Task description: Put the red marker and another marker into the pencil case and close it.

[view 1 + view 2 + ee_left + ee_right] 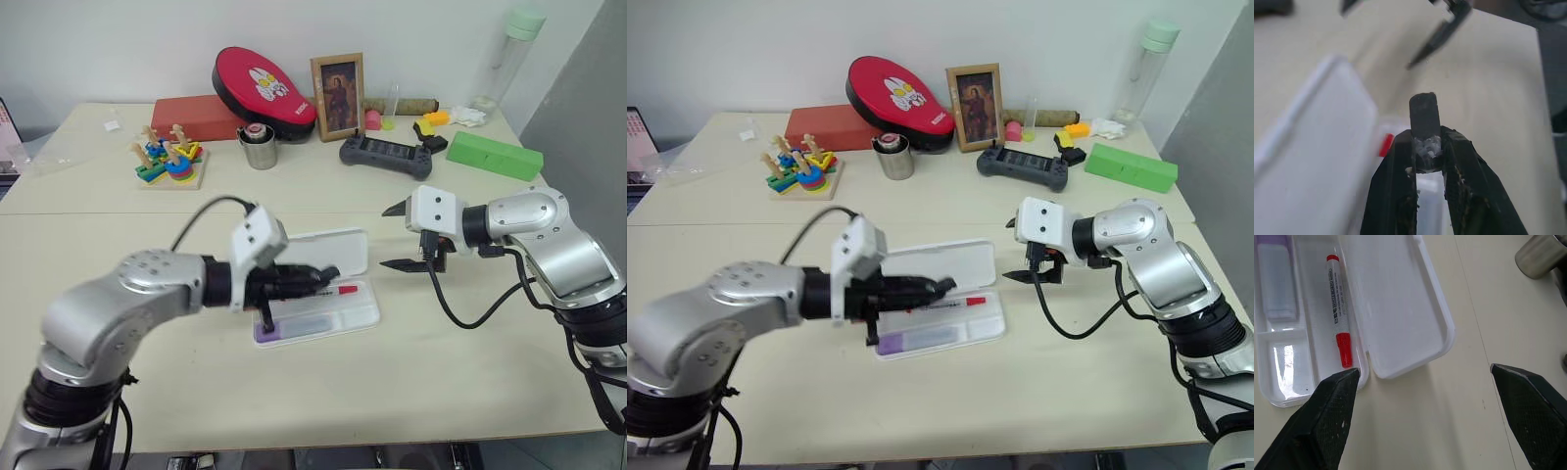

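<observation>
I will use my left gripper to release the small black stick in the tray's front compartment [356, 314], just a little past the lilac marker.
The white pencil case [364, 315] lies open in the middle of the table, its lid [1396, 308] flat behind the tray. The red marker [1337, 298] rests in the tray's long compartment. The lilac marker [1276, 284] lies in the front compartment beside it. My left gripper [328, 274] hovers over the tray's left half, pointing right, with its fingers [1400, 186] closed on a small dark object. My right gripper [392, 236] is just right of the case, apart from it and pointing at the lid's right end, its fingers [1327, 421] wide open and empty.
At the back of the table stand a green box [493, 154], a black controller [390, 152], a metal cup [260, 147], a picture frame [337, 96], a red oval pouch [263, 86] and a stacking toy [168, 162]. The near table surface is bare.
</observation>
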Tool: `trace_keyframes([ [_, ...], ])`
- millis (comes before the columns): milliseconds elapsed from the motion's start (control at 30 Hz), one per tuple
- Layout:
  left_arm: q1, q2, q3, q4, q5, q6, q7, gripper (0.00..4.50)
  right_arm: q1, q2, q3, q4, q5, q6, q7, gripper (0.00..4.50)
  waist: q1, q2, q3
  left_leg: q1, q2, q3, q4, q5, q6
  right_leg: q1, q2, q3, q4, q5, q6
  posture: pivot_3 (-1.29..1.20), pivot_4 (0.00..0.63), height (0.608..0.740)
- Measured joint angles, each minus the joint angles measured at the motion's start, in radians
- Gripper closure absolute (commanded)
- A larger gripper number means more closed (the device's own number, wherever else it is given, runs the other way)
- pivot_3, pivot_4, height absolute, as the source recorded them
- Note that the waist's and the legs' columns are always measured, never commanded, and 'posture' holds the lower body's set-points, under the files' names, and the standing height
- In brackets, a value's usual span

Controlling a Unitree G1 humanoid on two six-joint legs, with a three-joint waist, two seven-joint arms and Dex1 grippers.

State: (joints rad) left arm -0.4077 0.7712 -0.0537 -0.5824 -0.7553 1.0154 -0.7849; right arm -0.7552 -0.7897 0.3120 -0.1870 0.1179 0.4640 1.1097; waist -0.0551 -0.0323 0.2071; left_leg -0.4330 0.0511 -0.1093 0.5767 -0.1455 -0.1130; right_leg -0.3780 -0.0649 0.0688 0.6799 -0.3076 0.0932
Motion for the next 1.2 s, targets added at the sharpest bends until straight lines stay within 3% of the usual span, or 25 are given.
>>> trace_keyframes([
  [200, 0.029, -0.073, -0.118, 0.085, 0.076, -0.057, -0.003, 4.07, 0.000, 0.000, -0.015, 0.001, -0.010, 0.001, 0.000, 0.00, 0.004, 0.000, 0.000, 0.000, 0.000, 0.000, 0.001, 0.000, 0.000, 0.000, 0.000, 0.000, 0.000, 0.000, 0.000, 0.00, 0.150, 0.740],
  [633, -0.102, -0.113, -0.311, 0.160, 0.262, -0.202, -0.080, 4.07, 0.000, 0.006, -0.016, -0.003, -0.017, 0.005, 0.000, 0.00, 0.006, 0.000, 0.000, 0.000, 0.000, 0.000, 0.001, 0.000, 0.000, 0.001, 0.000, 0.000, 0.000, 0.000, 0.000, 0.00, 0.150, 0.740],
  [1133, -0.110, -0.143, -0.422, 0.244, 0.477, -0.366, -0.126, 4.07, 0.000, 0.011, -0.017, -0.007, -0.016, 0.024, -0.001, 0.00, 0.006, 0.000, 0.000, 0.000, 0.000, 0.000, 0.001, 0.000, 0.000, 0.001, 0.000, 0.000, 0.000, 0.000, 0.000, 0.00, 0.150, 0.740],
  [1200, -0.110, -0.149, -0.422, 0.249, 0.491, -0.373, -0.131, 3.39, 0.000, 0.011, -0.017, -0.007, -0.017, 0.024, -0.001, 0.00, 0.006, 0.000, 0.000, 0.000, 0.000, 0.000, 0.001, 0.000, 0.000, 0.001, 0.000, 0.000, 0.000, 0.000, 0.000, 0.00, 0.150, 0.740],
])
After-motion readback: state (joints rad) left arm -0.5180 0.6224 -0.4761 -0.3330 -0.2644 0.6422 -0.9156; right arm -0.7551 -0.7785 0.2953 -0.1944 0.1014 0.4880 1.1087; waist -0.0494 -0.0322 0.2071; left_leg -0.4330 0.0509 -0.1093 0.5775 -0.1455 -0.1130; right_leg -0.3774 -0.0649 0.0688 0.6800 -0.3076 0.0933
